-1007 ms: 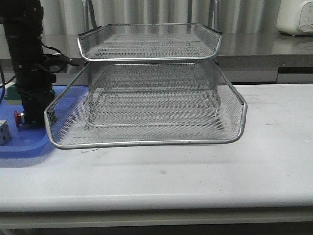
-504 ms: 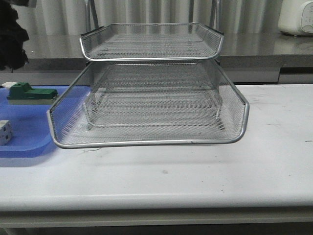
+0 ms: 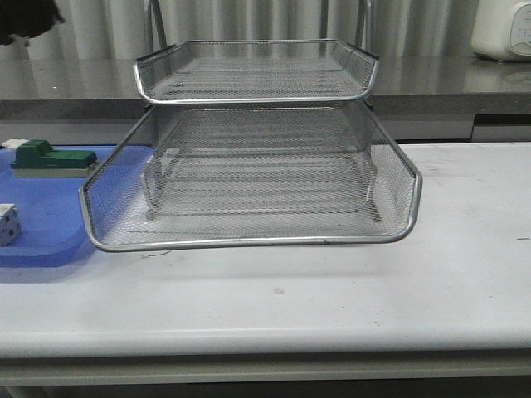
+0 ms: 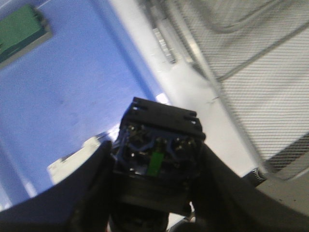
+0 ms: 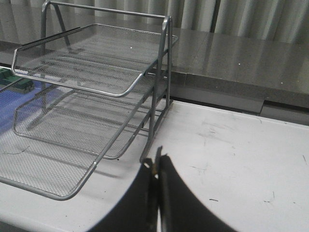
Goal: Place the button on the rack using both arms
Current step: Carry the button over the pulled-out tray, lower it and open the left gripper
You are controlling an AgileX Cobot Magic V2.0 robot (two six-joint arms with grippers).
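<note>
My left gripper is holding the button. It now hangs above the blue tray's edge. I need to release it on the mesh, near the centre of the rack's middle level (image 3: 244, 172).
In the left wrist view my left gripper (image 4: 153, 183) is shut on the button (image 4: 161, 140). I see its black-blue body end-on, with metal terminals and a green tab; the red head is hidden. It hangs above the edge of the blue tray (image 4: 72, 87), beside the rack (image 4: 270, 72). The front view shows only a black bit of the left arm (image 3: 25, 21) in the top left corner. The rack (image 3: 249, 242) stands mid-table, its middle tier slid forward. My right gripper (image 5: 157, 166) is shut on nothing, above the table to the right of the rack (image 5: 96, 92).
The blue tray (image 3: 41, 215) lies left of the rack with a green-and-beige block (image 3: 50, 159) and a white cube (image 3: 7, 224) on it. A white appliance (image 3: 502, 29) sits on the back counter at the right. White tabletop (image 3: 398, 298) stretches in front of the rack.
My left arm stood on the blue tray with the red button head beside its fingers. It has risen almost out of the front view, and the button is gone from the tray.
</note>
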